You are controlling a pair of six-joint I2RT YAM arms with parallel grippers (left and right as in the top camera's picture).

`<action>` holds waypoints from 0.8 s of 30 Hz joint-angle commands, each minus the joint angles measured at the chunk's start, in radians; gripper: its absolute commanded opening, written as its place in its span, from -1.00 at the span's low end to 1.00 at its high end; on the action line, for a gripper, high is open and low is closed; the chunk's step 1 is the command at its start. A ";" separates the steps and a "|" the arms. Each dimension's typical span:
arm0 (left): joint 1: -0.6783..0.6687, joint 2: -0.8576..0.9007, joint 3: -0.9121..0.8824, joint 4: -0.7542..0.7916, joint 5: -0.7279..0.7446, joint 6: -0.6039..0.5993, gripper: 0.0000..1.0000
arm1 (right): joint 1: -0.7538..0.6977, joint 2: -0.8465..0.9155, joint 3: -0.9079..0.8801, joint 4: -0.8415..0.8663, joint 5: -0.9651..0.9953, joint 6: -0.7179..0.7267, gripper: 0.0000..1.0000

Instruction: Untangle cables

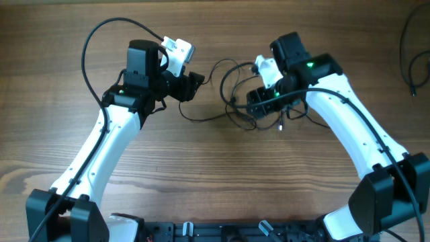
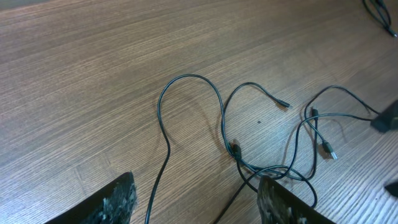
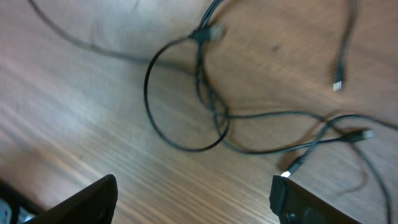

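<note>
The robot's right gripper will close on the near side of the small loop (image 1: 243, 127) (image 3: 186, 149) in the black cable that has its plug lying amid the tangle.
The cables (image 1: 232, 94) are thin black wires lying tangled in loops on the wooden table between my two grippers. In the left wrist view the cables (image 2: 249, 155) spread ahead, with small plugs at the ends, and two strands run down between my fingers. My left gripper (image 2: 196, 186) is open and its fingers (image 2: 115, 199) grip nothing; from overhead the left gripper (image 1: 193, 82) sits just left of the tangle. My right gripper (image 3: 194, 186) is open wide over the cables (image 3: 211, 112). Seen from overhead, the right gripper (image 1: 259, 101) is at the tangle's right side.
Another black wire (image 1: 408, 54) lies at the table's far right edge, also visible as a wire (image 2: 379, 12) in the left wrist view's top corner. The left arm's own thick cable (image 1: 101, 37) arcs above the table. Arm bases (image 1: 215, 232) line the near edge.
</note>
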 commanded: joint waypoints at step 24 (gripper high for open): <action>0.003 -0.018 0.010 -0.014 -0.196 -0.066 0.27 | 0.067 0.132 -0.309 0.452 -0.160 -0.085 0.61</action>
